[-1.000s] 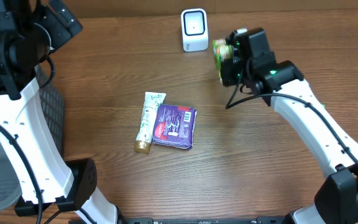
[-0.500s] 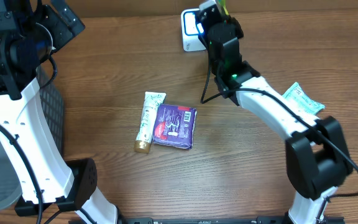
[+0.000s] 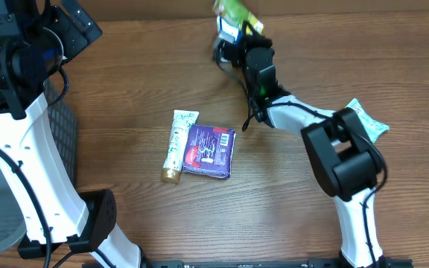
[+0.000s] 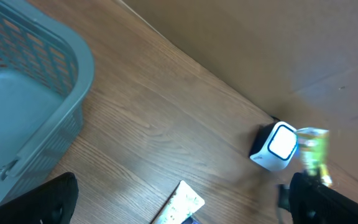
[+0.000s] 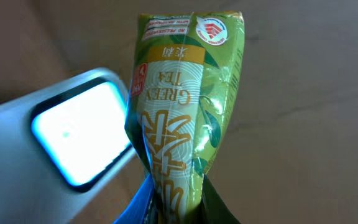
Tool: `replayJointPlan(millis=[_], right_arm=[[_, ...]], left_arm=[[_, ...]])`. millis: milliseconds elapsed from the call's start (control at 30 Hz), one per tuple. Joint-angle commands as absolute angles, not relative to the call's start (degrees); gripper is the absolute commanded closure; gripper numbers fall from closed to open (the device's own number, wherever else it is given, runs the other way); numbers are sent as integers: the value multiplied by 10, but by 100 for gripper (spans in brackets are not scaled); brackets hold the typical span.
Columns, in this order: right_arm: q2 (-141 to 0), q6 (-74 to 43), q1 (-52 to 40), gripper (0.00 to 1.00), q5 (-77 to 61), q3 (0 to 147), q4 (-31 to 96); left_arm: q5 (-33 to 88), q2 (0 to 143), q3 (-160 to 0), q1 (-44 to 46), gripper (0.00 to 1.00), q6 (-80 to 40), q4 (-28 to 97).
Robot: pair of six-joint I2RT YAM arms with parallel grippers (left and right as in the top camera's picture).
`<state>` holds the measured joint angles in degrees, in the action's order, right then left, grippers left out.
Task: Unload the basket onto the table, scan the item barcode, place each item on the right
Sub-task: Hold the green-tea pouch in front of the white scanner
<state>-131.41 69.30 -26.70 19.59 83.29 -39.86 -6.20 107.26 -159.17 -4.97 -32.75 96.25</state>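
Observation:
My right gripper has the green tea packet. It will let go of it partly over the white-and-green packet (image 3: 368, 129) lying on the table. The tea packet is upright over the scanner now.
My right gripper (image 5: 179, 211) is shut on the lower end of a green tea packet (image 5: 179, 106), which stands upright between its fingers. The white scanner (image 5: 73, 130), its screen lit, faces the packet from close on the left. From overhead the packet (image 3: 233, 13) is at the table's far edge, over the scanner (image 3: 224, 31), which it and the right gripper (image 3: 246, 39) mostly hide. In the left wrist view the scanner (image 4: 277, 146) and the blurred packet (image 4: 312, 155) sit side by side. My left gripper (image 4: 182, 202) hangs open and empty, high at the left.
A cream tube (image 3: 177, 145) and a purple packet (image 3: 209, 151) lie together mid-table. A white-and-green packet (image 3: 367, 119) lies at the right. A grey basket (image 4: 23, 106) stands at the table's left side, under my left arm.
The right arm has swung the green packet left, from beside the scanner to right in front of its screen at the far edge. The left arm has not moved.

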Motion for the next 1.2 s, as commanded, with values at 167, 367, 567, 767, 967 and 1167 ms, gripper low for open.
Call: replayJointPlan(millis=[167,367,567,767,967,1167], right_arm=[[-1336,738,-246,96,166,854,-419],[-1336,737,-239,96,162,854,-416],[-1336,735,-234,96,153,854,-399],[-1336,707,-235,96,158,854,-379],[-1336,703,-241,95,189,854,-460],[-1327,702,-249,90,188,854,-457]], left_arm=[[-61,1071,-1592,-50,0,-334,962],[-61,1071,-1592,-50,0,-334,962],[-61,1071,-1592,-50,0,-334,962],[-61,1071,-1592,-50,0,-334,962],[-61,1071,-1592,-49,1,-334,962],[-61,1071,-1592,-49,0,-334,962]])
